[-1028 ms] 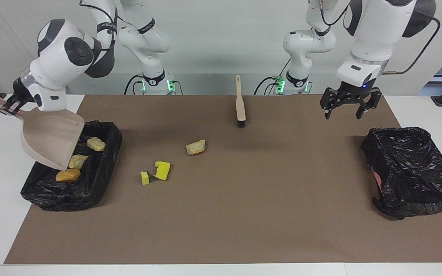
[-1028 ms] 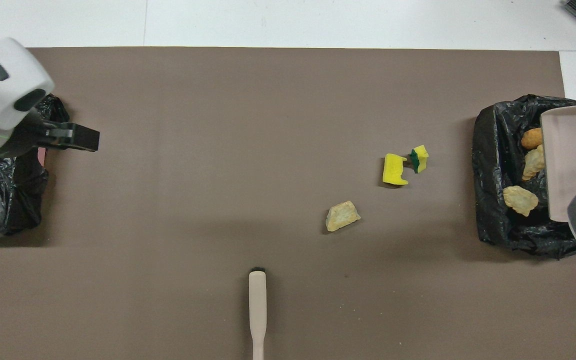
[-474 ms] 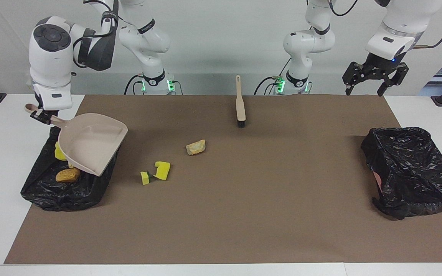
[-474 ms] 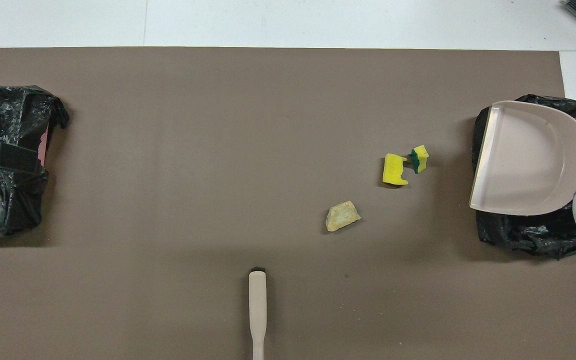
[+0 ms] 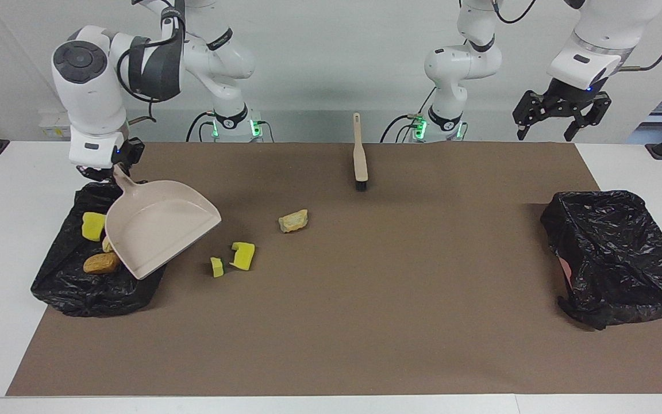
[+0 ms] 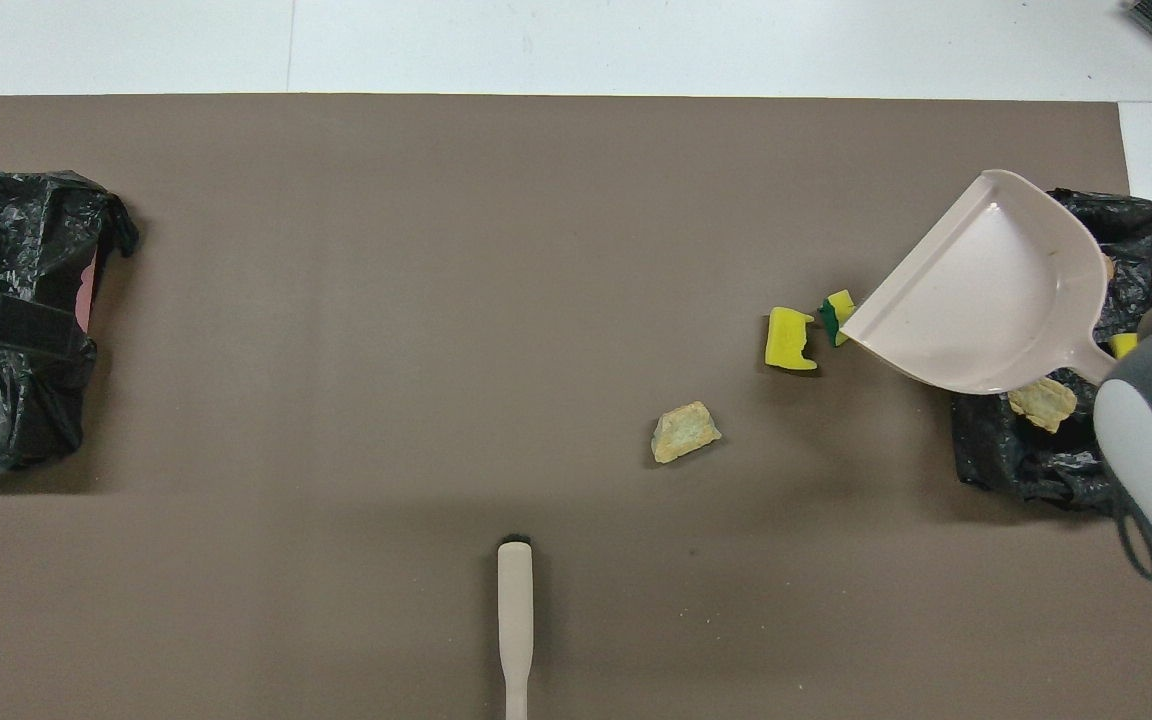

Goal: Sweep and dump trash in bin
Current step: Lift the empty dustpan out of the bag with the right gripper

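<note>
My right gripper has the beige dustpan, now tilted above the bin's rim. It will let go of it on the bare brown mat [image 6: 527,290], well beyond the bristles of the beige brush.
My right gripper [image 5: 114,169] is shut on the handle of the beige dustpan [image 5: 158,227], held empty and tilted above the mat-side rim of a black-bagged bin [image 5: 66,287]. In that bin lie a yellow sponge chunk [image 5: 93,225], an orange-brown lump [image 5: 101,263] and two tan lumps [image 6: 1041,403]. On the mat lie two yellow sponge scraps [image 5: 243,255] [image 5: 216,267] and a tan lump [image 5: 293,221]. In the overhead view the dustpan's lip [image 6: 986,300] covers part of the small scrap [image 6: 839,315]. My left gripper [image 5: 555,129] is open and empty, raised high at its own end of the table.
The beige brush [image 5: 360,152] lies on the brown mat [image 5: 365,322] near the robots, bristles pointing away from them. A second black-bagged bin [image 5: 612,253] stands at the left arm's end, with the left gripper [image 6: 26,325] over it in the overhead view.
The right arm has levelled the dustpan from its steep tip over the bin and swung it toward the scraps on the mat. The left gripper rose, then held still.
</note>
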